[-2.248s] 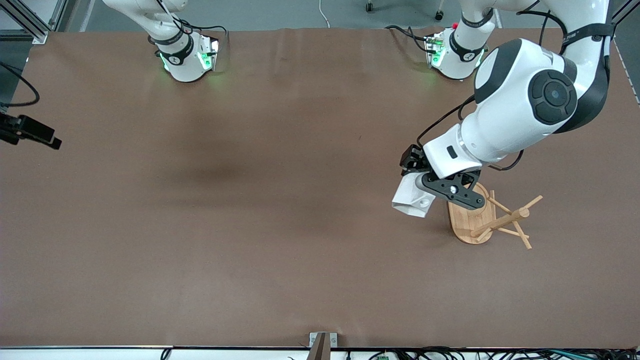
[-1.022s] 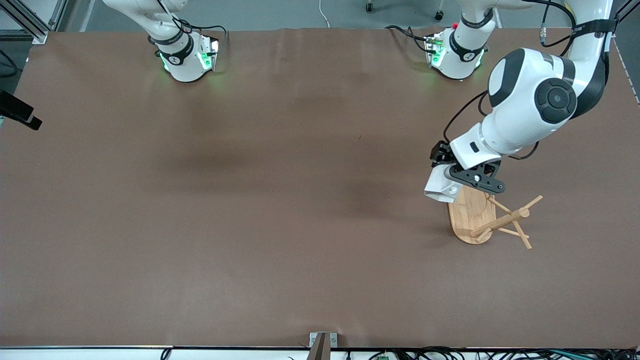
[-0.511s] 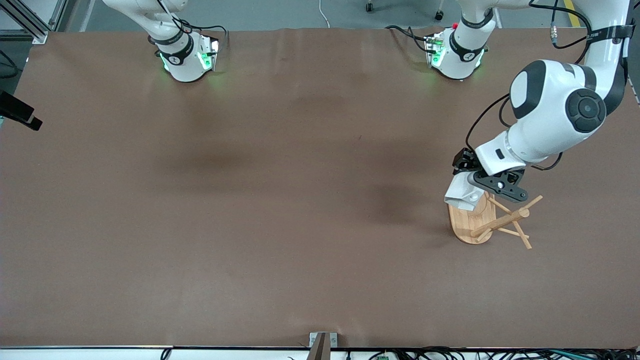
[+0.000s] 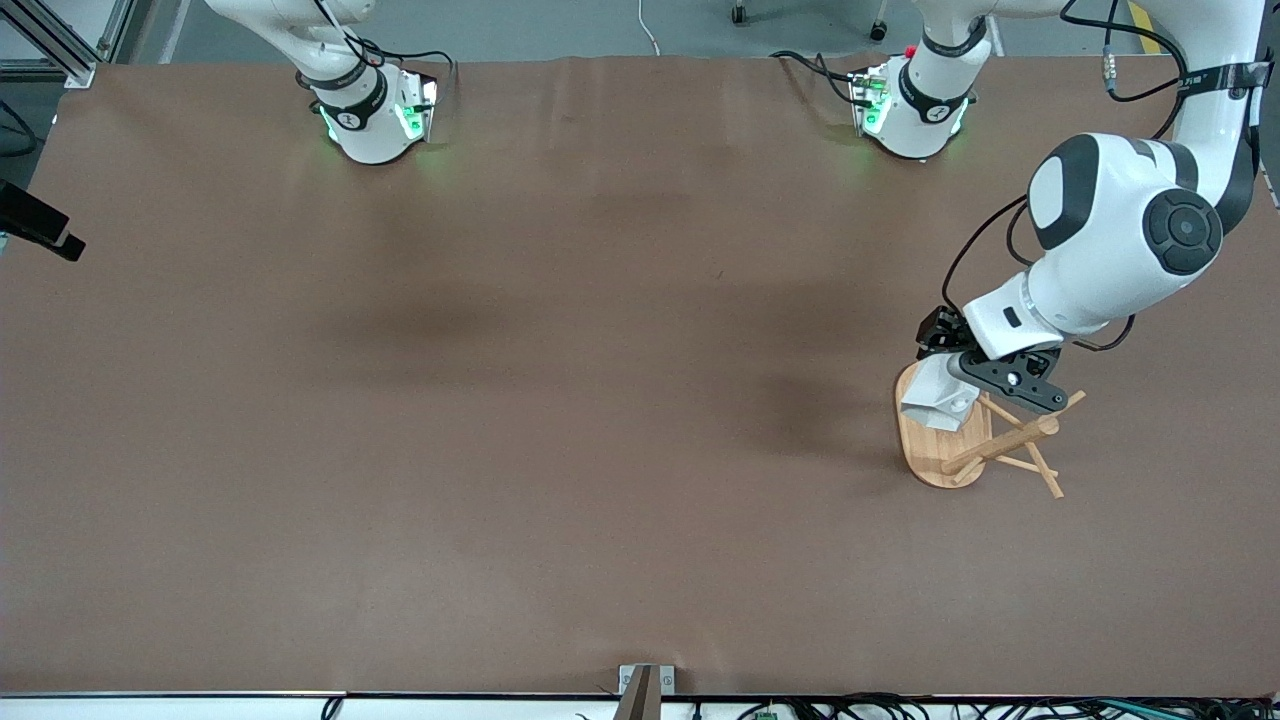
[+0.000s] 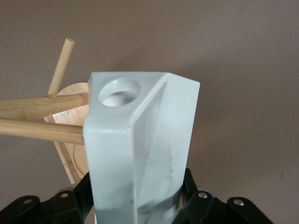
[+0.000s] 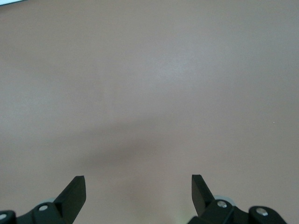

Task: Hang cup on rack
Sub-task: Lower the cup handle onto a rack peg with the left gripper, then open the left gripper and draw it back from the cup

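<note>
I should use my left gripper to let go of the white faceted cup, now held over the rack's base, on the rack's peg (image 4: 981, 443) (image 5: 56, 133) closest to it, beside the post.
My left gripper (image 4: 975, 375) is shut on the white faceted cup (image 4: 935, 398) and holds it over the oval base of the bamboo rack (image 4: 940, 455), at the left arm's end of the table. The rack's post and pegs (image 4: 1010, 440) lean out beside the cup. In the left wrist view the cup (image 5: 140, 140) fills the middle between my fingers, its tab with the round hole (image 5: 118, 91) close to a peg (image 5: 42, 130) and the post (image 5: 37, 106). My right gripper (image 6: 138, 186) is open over bare table in the right wrist view; it is at the edge of the front view.
The brown table (image 4: 500, 400) stretches toward the right arm's end. Both arm bases (image 4: 375, 110) stand along the table's edge farthest from the front camera. A black part of my right gripper (image 4: 35, 230) sits at the right arm's end edge.
My left arm has carried the cup toward the rack, from beside the base to over it. The cup's tab now sits close to the pegs.
</note>
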`<state>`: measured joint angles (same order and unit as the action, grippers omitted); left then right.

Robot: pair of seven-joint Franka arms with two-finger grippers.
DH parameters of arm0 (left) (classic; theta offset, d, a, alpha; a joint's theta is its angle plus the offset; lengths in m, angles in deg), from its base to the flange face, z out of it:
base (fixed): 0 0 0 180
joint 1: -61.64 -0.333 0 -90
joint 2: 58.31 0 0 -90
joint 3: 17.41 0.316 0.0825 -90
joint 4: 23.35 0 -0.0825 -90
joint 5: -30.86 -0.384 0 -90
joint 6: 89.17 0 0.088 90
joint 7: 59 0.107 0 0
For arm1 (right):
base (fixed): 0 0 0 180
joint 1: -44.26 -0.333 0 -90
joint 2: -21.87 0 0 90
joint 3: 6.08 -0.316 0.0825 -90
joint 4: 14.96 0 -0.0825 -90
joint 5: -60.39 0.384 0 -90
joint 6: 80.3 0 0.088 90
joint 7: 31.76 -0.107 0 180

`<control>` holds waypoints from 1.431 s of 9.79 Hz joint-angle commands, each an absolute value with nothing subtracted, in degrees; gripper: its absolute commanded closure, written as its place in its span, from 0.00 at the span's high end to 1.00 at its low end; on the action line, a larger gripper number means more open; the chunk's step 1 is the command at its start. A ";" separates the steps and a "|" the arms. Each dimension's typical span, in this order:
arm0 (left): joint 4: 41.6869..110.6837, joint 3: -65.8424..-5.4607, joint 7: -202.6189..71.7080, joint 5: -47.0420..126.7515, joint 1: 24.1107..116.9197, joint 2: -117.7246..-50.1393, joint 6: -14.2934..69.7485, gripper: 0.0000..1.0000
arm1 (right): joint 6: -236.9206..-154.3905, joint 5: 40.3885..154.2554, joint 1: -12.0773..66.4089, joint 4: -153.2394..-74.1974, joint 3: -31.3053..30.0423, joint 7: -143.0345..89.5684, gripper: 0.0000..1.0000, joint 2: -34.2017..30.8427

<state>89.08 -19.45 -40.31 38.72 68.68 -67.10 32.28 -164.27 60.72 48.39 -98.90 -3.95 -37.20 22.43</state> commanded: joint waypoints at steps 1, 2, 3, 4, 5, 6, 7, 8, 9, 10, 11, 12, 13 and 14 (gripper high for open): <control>90.12 -18.65 -38.97 37.98 68.67 -68.50 33.79 0.00 | -163.62 59.77 48.57 -98.19 -4.15 -37.57 1.00 22.22; 90.03 -18.21 -38.97 37.98 68.59 -68.85 33.87 0.00 | -163.53 59.77 48.66 -98.19 -4.15 -37.57 1.00 22.22; 90.03 -17.94 -38.97 38.16 68.58 -69.29 34.40 0.01 | -163.53 59.86 48.66 -98.19 -4.15 -37.57 1.00 22.22; 89.94 -17.16 -38.97 38.33 68.58 -69.82 34.66 0.01 | -163.62 59.77 48.66 -98.19 -4.15 -37.57 1.00 22.22; 89.85 -16.63 -38.97 38.42 68.58 -70.00 34.84 0.02 | -163.53 59.69 48.66 -98.11 -4.15 -37.48 1.00 22.22; 89.76 -16.54 -38.97 38.42 68.58 -70.44 35.28 0.14 | -163.53 59.69 48.57 -98.02 -4.15 -37.56 1.00 22.22; 89.24 -16.10 -39.05 38.42 68.58 -70.96 35.28 0.66 | -163.53 59.69 48.57 -98.02 -4.15 -37.57 1.00 22.22; 88.80 -15.83 -39.92 38.51 68.58 -70.88 35.28 1.00 | -163.53 59.69 48.66 -98.02 -4.15 -37.57 1.00 22.22; 87.93 -15.83 -40.11 38.68 68.58 -70.70 35.02 1.00 | -163.44 59.69 48.75 -98.10 -4.15 -37.48 1.00 22.22; 86.53 -15.83 -41.67 38.69 68.58 -70.36 34.06 1.00 | -163.44 59.69 48.75 -98.10 -4.06 -37.48 1.00 22.22; 84.86 -15.83 -45.43 38.60 68.58 -69.92 30.74 1.00 | -163.44 59.69 48.75 -98.10 -4.06 -37.48 1.00 22.22; 83.54 -15.74 -49.04 38.16 69.02 -68.35 26.97 1.00 | -163.36 59.77 48.75 -98.10 -4.06 -37.48 1.00 22.22; 82.91 -15.92 -52.73 37.81 68.94 -66.15 24.84 1.00 | -163.44 59.69 48.75 -98.10 -4.06 -37.48 1.00 22.22; 82.30 -16.09 -54.59 37.72 68.94 -63.78 22.21 1.00 | -163.44 59.69 48.75 -98.10 -4.06 -37.48 1.00 22.22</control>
